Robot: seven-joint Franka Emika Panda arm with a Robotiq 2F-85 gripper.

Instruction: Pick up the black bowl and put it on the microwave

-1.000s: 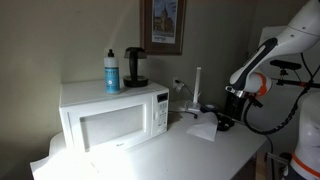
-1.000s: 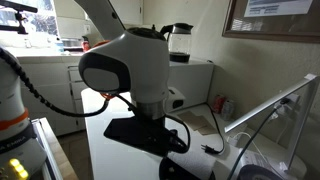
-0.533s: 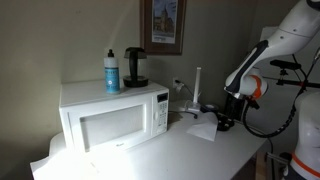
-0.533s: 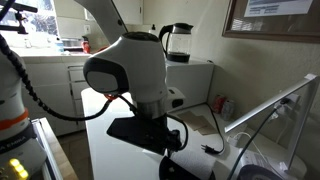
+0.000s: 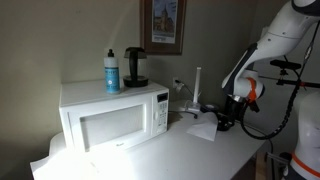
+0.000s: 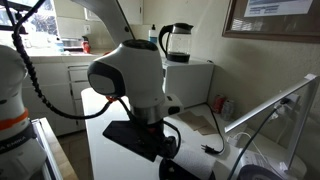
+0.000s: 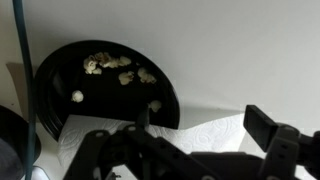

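The robot's gripper should move down to the black bowl and close on the bowl's rim (image 5: 227, 123) (image 7: 177, 117) next to the white paper towel, near the closest food bit.
The black bowl (image 7: 100, 85) fills the upper left of the wrist view and holds several pale food bits. It is partly covered by a white paper towel (image 7: 215, 125). My gripper (image 7: 205, 128) is open and empty just above the towel. Its left finger is at the bowl's near rim and its right finger is well off to the right. In an exterior view the gripper (image 5: 228, 113) hangs low over the counter to the right of the white microwave (image 5: 115, 115), and the bowl is mostly hidden under it. The microwave (image 6: 195, 78) also shows behind my arm.
A blue bottle (image 5: 112, 72) and a tall black pot-like appliance (image 5: 134, 68) stand on the microwave's top. A white upright holder (image 5: 198, 85) and a wall outlet lie behind the gripper. Cables trail on the counter (image 6: 205, 140). The counter edge runs near the arm's base.
My arm's upper links have swung more upright, and the wrist has shifted slightly. The gripper has moved down toward the bowl and remains open.
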